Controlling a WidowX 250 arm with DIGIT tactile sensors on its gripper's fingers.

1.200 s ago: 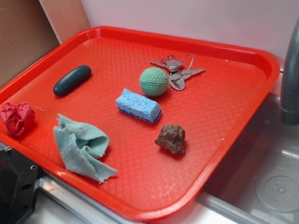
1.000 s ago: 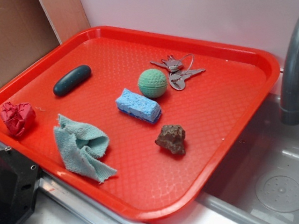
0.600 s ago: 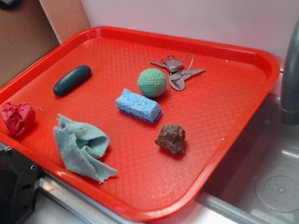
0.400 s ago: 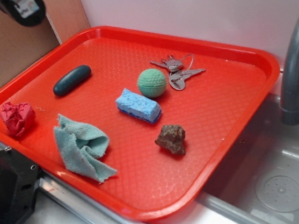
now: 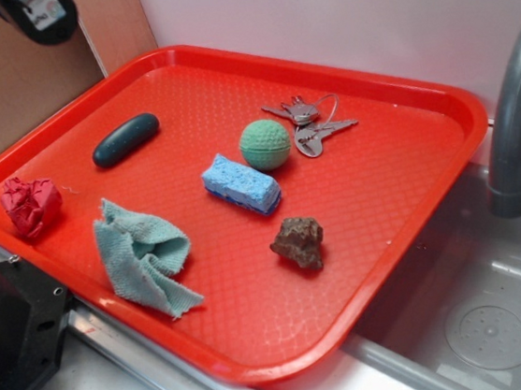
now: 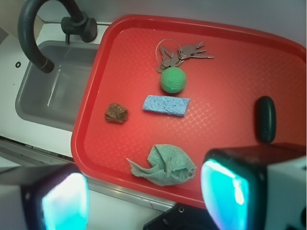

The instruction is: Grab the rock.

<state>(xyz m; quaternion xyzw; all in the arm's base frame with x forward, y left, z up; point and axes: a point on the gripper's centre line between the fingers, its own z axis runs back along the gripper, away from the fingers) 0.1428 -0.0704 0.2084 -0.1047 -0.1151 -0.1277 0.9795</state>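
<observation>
The rock is beside the red tray's sink-side edge. Next, my gripper goes down to it and closes its fingers around the rock's middle (image 5: 299,244) (image 6: 116,113).
The rock (image 5: 298,241) is a lumpy brown-grey stone lying on the red tray (image 5: 403,207), near its right front edge. From the wrist camera the rock (image 6: 116,113) shows small at the tray's left side, close to the sink. My gripper (image 6: 148,201) hangs high above the scene, open, with nothing between its two cyan-padded fingers (image 6: 225,194). In the exterior view only a dark part of the arm (image 5: 33,16) shows at the top left corner, far from the rock.
Also on the tray: a green ball (image 5: 265,144), keys (image 5: 309,124), a blue sponge (image 5: 240,184), a teal cloth (image 5: 143,255), a red paper wad (image 5: 29,204) and a dark oblong piece (image 5: 125,139). A sink with a grey faucet (image 5: 515,119) lies right of the tray.
The arm has come into the exterior view at the top left corner. The objects on the tray have not moved, apart from the ball shifting very slightly.
</observation>
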